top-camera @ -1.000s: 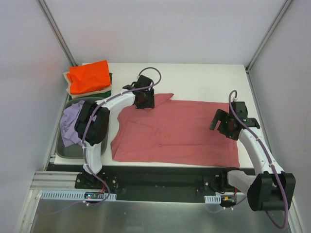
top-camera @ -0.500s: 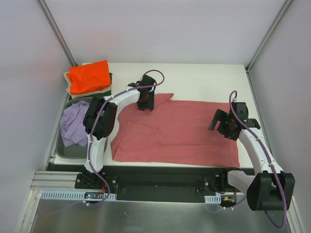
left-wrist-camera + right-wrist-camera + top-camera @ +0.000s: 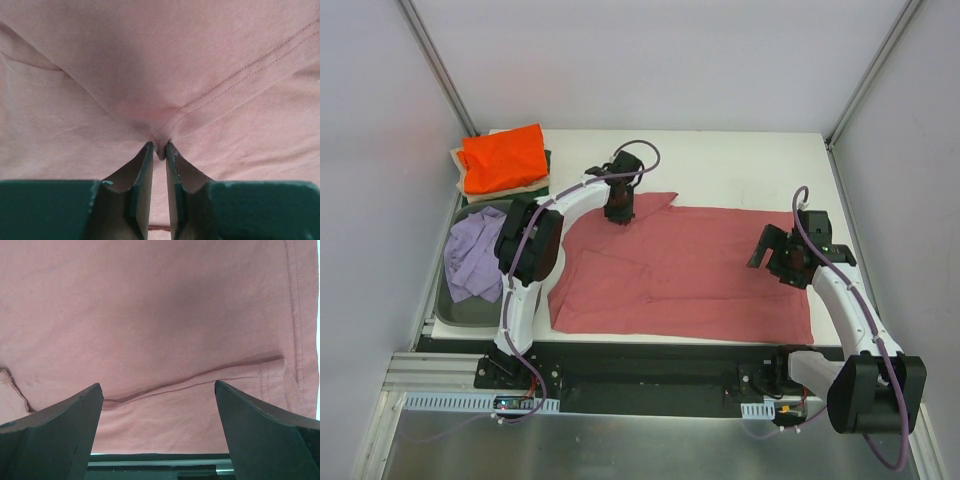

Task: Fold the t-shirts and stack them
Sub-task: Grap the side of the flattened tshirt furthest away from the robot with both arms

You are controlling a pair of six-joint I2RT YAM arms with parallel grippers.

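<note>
I grab the far corner (image 3: pixel 793 213) of the dusty rose-red t-shirt next with my right gripper, at the end away from my left gripper and the bin.
The dusty rose-red t-shirt (image 3: pixel 690 270) lies spread flat on the white table. My left gripper (image 3: pixel 619 212) stands at its far left corner, near the sleeve. In the left wrist view the jaws are shut on a small pinch of the rose-red cloth (image 3: pixel 160 150) beside a stitched seam. My right gripper (image 3: pixel 775 258) is open above the shirt's right part; in the right wrist view its fingers (image 3: pixel 60 425) stand wide apart over the cloth (image 3: pixel 160 315) and hold nothing. The lavender t-shirt (image 3: pixel 472 255) lies in the grey bin. The orange t-shirt (image 3: pixel 502 157) tops a stack with beige and dark green ones under it.
The grey plastic bin (image 3: pixel 460 310) sits at the table's left edge. The folded stack is at the far left corner. The shirt's near hem lies along the table's front edge, next to the black rail (image 3: pixel 650 365). Enclosure walls stand on three sides.
My left gripper has shifted slightly right and settled down onto the shirt's far left corner, closing on the cloth. My right gripper has hardly moved.
</note>
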